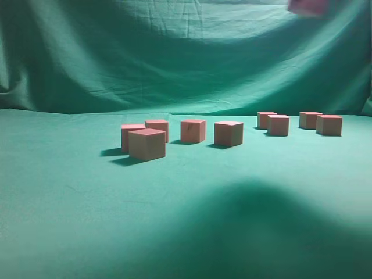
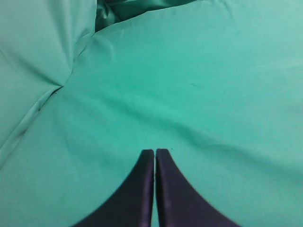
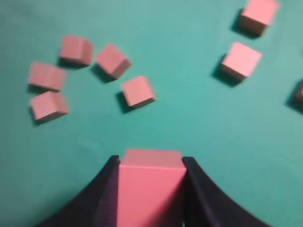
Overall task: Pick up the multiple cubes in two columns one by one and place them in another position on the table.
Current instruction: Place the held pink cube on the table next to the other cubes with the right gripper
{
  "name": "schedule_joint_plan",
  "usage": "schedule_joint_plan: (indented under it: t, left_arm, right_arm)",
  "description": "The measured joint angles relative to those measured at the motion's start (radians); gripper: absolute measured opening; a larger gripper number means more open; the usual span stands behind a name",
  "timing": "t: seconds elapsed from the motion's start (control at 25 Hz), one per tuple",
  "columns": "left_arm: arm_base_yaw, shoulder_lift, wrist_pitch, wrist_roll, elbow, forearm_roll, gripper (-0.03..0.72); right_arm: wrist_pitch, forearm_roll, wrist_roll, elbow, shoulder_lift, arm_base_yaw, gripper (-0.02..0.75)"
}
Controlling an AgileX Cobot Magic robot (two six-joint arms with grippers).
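Next, my right gripper lets go of the pinkish-red cube on the green table (image 1: pixel 181 151), next to the frontmost cube of the loose cluster.
In the right wrist view my right gripper (image 3: pixel 151 160) is shut on one pinkish-red cube (image 3: pixel 150 187), held well above the green table (image 3: pixel 199 123). That cube shows as a blurred pink patch (image 1: pixel 308 6) at the exterior view's top right edge. Below it, several loose cubes lie in a left cluster (image 3: pixel 112 60), (image 1: pixel 146 144), and several more stand in two short rows at the right (image 3: pixel 241 60), (image 1: pixel 278 125). My left gripper (image 2: pixel 155 151) is shut with nothing in it, over bare cloth.
Green cloth backdrop (image 1: pixel 174 52) rises behind the table. A fold where cloth meets backdrop (image 2: pixel 61 85) shows in the left wrist view. A broad dark shadow (image 1: pixel 250 232) falls on the near cloth.
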Motion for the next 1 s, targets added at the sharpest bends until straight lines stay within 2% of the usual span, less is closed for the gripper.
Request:
schedule_joint_plan:
  t: [0.2, 0.32, 0.44, 0.6, 1.0]
  left_arm:
    - [0.000, 0.000, 0.000, 0.000, 0.000, 0.000, 0.000]
    - [0.000, 0.000, 0.000, 0.000, 0.000, 0.000, 0.000]
    - [0.000, 0.000, 0.000, 0.000, 0.000, 0.000, 0.000]
    - [0.000, 0.000, 0.000, 0.000, 0.000, 0.000, 0.000]
    - [0.000, 0.000, 0.000, 0.000, 0.000, 0.000, 0.000]
  right_arm:
    - [-0.017, -0.034, -0.075, 0.006, 0.015, 0.251, 0.262]
    - [-0.070, -0.099, -0.092, 0.006, 0.069, 0.369, 0.262]
    - [-0.118, -0.148, -0.094, 0.008, 0.147, 0.444, 0.262]
    - [-0.153, -0.167, -0.094, 0.008, 0.255, 0.484, 0.262]
    - [-0.226, -0.191, -0.096, 0.008, 0.378, 0.484, 0.262]
